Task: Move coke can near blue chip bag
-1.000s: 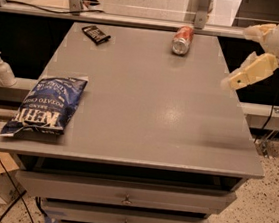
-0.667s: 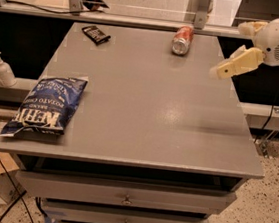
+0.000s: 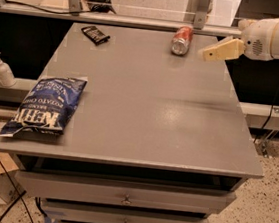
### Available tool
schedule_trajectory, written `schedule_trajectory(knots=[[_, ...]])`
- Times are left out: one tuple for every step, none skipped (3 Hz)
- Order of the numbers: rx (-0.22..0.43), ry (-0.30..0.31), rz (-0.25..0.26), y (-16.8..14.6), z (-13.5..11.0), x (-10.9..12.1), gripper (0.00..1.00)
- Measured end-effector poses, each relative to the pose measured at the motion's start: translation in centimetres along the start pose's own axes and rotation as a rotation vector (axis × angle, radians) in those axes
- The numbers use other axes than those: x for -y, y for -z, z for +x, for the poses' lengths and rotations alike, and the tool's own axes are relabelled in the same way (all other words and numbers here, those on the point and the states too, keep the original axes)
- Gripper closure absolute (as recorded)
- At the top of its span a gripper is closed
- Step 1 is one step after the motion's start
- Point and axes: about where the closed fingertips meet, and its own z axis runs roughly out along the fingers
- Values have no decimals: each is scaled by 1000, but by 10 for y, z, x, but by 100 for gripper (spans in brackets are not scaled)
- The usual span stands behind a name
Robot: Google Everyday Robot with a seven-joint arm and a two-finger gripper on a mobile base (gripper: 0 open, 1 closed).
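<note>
The coke can's red body [image 3: 181, 42] near the grey table's far edge is next, and my gripper will go to it and close there.
The coke can [image 3: 181, 40] lies on its side near the far edge of the grey table [image 3: 145, 104], right of centre. The blue chip bag [image 3: 45, 105] lies flat at the table's front left corner, white lettering up. My gripper [image 3: 218, 50] comes in from the right on a white arm, above the table's far right corner. Its cream tip is just right of the can and apart from it. It holds nothing that I can see.
A small flat black packet [image 3: 95, 34] lies at the far left of the table. A white pump bottle [image 3: 2, 69] stands on a ledge left of the table. Drawers [image 3: 127, 198] sit under the front edge. A metal rail [image 3: 115, 18] runs behind.
My gripper has moved left and toward the far edge, from beyond the table's right side to close beside the can. The can, bag and packet have not moved.
</note>
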Motion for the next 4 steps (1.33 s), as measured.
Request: schedule_trajectory(knots=[[14, -3, 27, -1, -4, 7, 0], [14, -6, 27, -4, -3, 5, 0], [36, -56, 74, -16, 0, 11, 0], [73, -169, 160, -52, 8, 29, 0]])
